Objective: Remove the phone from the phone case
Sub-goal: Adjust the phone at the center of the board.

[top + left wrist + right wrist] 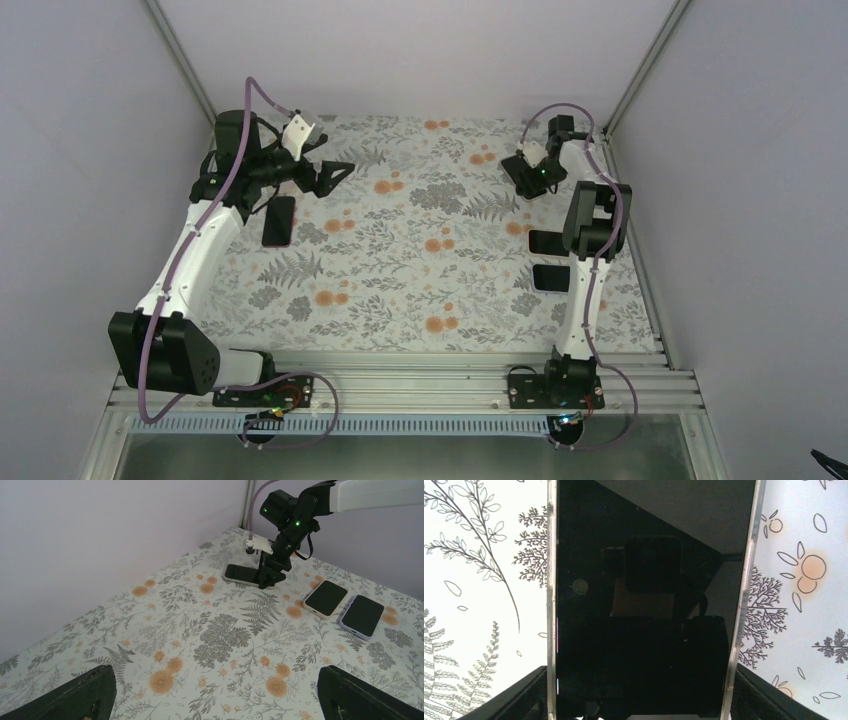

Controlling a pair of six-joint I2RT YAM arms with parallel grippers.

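Note:
I should next use my left gripper to take hold of the phone in the clear case by the phone's loose end (pixel 509 160) (pixel 228 571), away from my right gripper.
A black-screened phone in a clear case (pixel 644 580) lies flat on the floral cloth at the back right and fills the right wrist view. My right gripper (pixel 641 672) straddles its near end, one finger (pixel 519 695) against each long edge. The left wrist view shows the same phone (pixel 239 573) under the right gripper (pixel 266 580). My left gripper (pixel 215 685) is open and empty, held above the cloth at the back left (pixel 335 172). A dark phone in a pinkish case (pixel 279 221) lies just below it.
Two more phones lie at the right: one in a cream case (pixel 326 598) and one in a lavender case (pixel 361 615). In the top view the right arm (pixel 590 230) partly covers them. Enclosure walls and aluminium posts stand close at the back and sides.

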